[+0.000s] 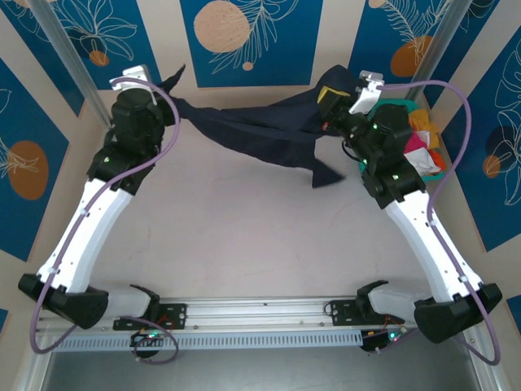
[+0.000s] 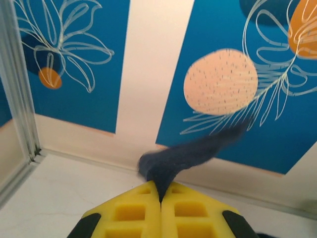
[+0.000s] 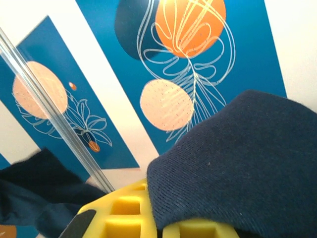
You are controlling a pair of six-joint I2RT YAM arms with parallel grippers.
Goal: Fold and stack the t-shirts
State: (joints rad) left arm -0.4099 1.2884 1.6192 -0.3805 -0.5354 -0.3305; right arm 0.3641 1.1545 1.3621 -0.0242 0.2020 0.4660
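My left gripper will release its end of the navy t-shirt so that it lands on the bare table (image 1: pixel 194 204) between its forearm and the middle of the table.
A dark navy t-shirt (image 1: pixel 260 130) hangs stretched between both arms at the back of the table, its lower corner (image 1: pixel 326 173) drooping toward the surface. My left gripper (image 1: pixel 171 88) is shut on the shirt's left end; in the left wrist view a twist of navy cloth (image 2: pixel 183 156) rises from between the yellow fingers (image 2: pixel 133 213). My right gripper (image 1: pixel 332 102) is shut on the right end; navy cloth (image 3: pixel 237 168) drapes over its yellow fingers (image 3: pixel 124 213). More t-shirts, pink, white and orange-yellow (image 1: pixel 423 142), lie bunched at the far right.
A teal mesh basket (image 1: pixel 440 173) holds the coloured shirts behind the right arm. Blue patterned walls and metal posts (image 1: pixel 69 57) close in the table's back and sides. The pale table surface (image 1: pixel 260 236) spreads between the arms.
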